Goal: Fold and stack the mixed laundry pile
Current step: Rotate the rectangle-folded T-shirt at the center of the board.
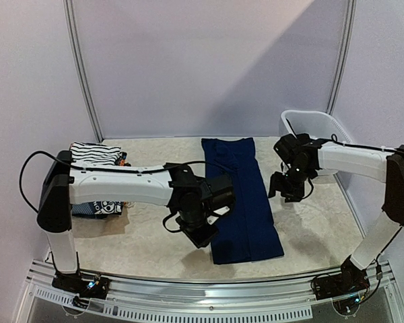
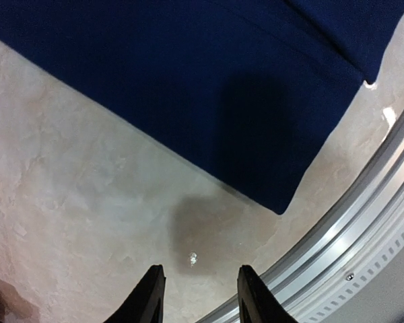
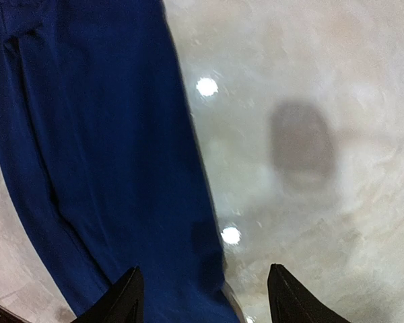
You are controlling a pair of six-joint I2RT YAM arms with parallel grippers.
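The right gripper will next grab the near corner (image 1: pixel 281 255) of the navy blue garment, on the white tub's side.
A long navy blue garment (image 1: pixel 242 202) lies flat, folded into a narrow strip down the middle of the table. Over its near left edge hovers my left gripper (image 1: pixel 203 235), open and empty. In the left wrist view the left gripper (image 2: pixel 198 269) hangs above bare table, just short of the navy corner (image 2: pixel 283 195). My right gripper (image 1: pixel 291 194) hangs to the right of the strip, also open. In the right wrist view the right gripper (image 3: pixel 203 269) straddles the navy garment's (image 3: pixel 101 168) right edge from above. Striped (image 1: pixel 94 153) and cartoon-print cloth (image 1: pixel 102 207) sit at the far left, partly behind my left arm.
A white plastic tub (image 1: pixel 318 125) stands at the back right, behind my right arm. A metal rail (image 2: pixel 363 222) runs along the table's near edge. Bare marbled tabletop (image 1: pixel 316 229) shows to the right of the navy strip.
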